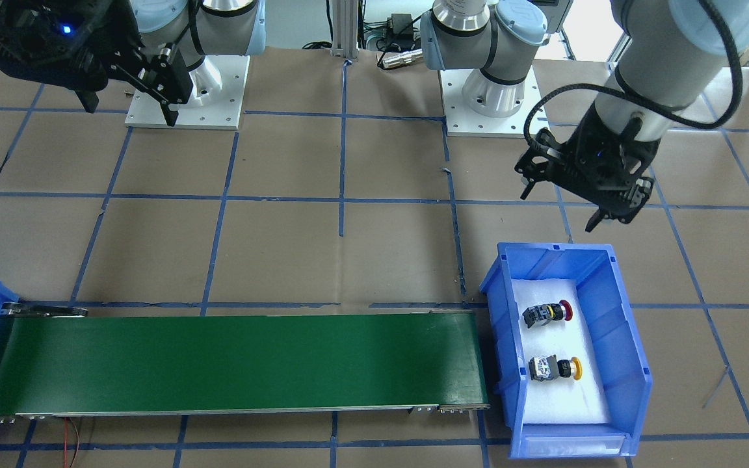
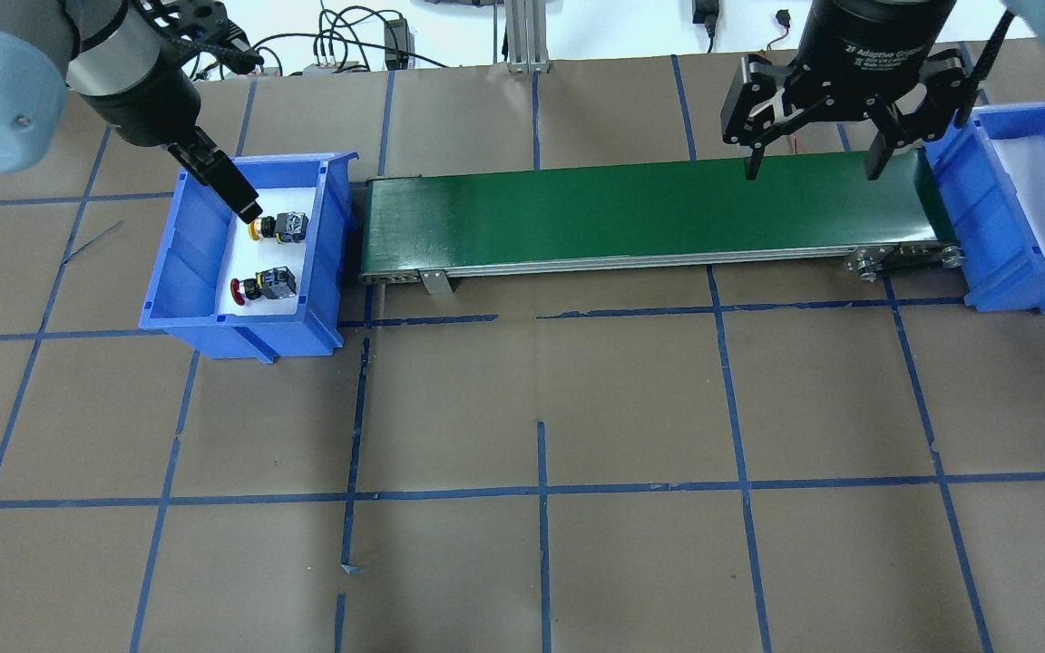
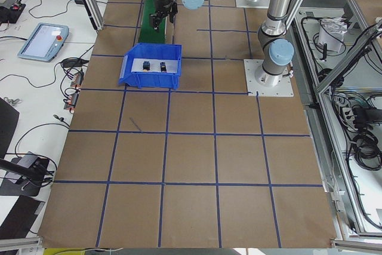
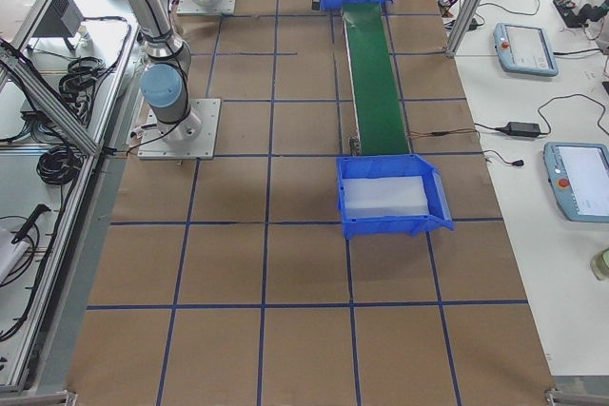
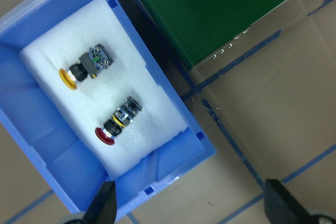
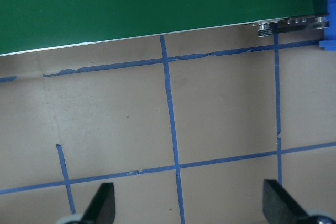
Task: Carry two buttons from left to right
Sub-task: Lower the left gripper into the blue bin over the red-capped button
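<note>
Next, my left gripper will go to the red-capped button's dark body (image 1: 539, 315) (image 5: 126, 113) and close there, leaving the yellow-capped button on the white foam.
Two buttons lie on white foam in the left blue bin (image 1: 628, 338): a red-capped button (image 1: 547, 314) and a yellow-capped button (image 1: 555, 368). In the left wrist view the yellow one (image 5: 86, 66) lies farther from my fingers than the red one (image 5: 118, 121). My left gripper (image 1: 560, 209) is open and empty, held above the bin's robot-side edge. My right gripper (image 2: 810, 172) is open and empty, above the bare table on the robot side of the green conveyor belt (image 2: 640, 213).
A second blue bin (image 2: 1021, 263) with white foam stands at the belt's right end and holds nothing I can see. Both arm bases stand on white plates (image 1: 186, 110) at the table's robot side. The brown table is marked with blue tape lines.
</note>
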Controlling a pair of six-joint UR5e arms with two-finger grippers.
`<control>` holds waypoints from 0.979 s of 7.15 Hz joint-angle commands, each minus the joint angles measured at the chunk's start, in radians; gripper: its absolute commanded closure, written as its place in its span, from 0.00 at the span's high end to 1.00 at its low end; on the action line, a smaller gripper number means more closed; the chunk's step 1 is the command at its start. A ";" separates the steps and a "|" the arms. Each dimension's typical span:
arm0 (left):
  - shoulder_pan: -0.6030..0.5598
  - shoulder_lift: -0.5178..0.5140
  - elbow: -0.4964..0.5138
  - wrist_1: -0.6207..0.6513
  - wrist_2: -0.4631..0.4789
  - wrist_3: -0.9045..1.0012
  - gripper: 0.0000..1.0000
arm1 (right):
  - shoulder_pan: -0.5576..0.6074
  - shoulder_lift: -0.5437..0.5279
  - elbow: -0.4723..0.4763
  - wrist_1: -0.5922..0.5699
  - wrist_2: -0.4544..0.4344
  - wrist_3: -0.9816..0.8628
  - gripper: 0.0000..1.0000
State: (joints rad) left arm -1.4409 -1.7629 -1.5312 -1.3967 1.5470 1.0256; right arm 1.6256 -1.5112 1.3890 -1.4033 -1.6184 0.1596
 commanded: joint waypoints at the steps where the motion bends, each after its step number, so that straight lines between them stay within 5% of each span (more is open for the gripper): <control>1: 0.035 -0.113 0.005 0.102 0.004 0.338 1.00 | 0.000 0.041 0.002 -0.011 -0.003 -0.006 1.00; 7: 0.082 -0.325 -0.026 0.099 0.005 0.413 0.99 | -0.001 0.128 0.013 -0.038 -0.011 0.003 1.00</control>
State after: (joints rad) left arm -1.3585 -2.0633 -1.5517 -1.2961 1.5531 1.4381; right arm 1.6247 -1.3871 1.3869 -1.4173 -1.6184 0.1619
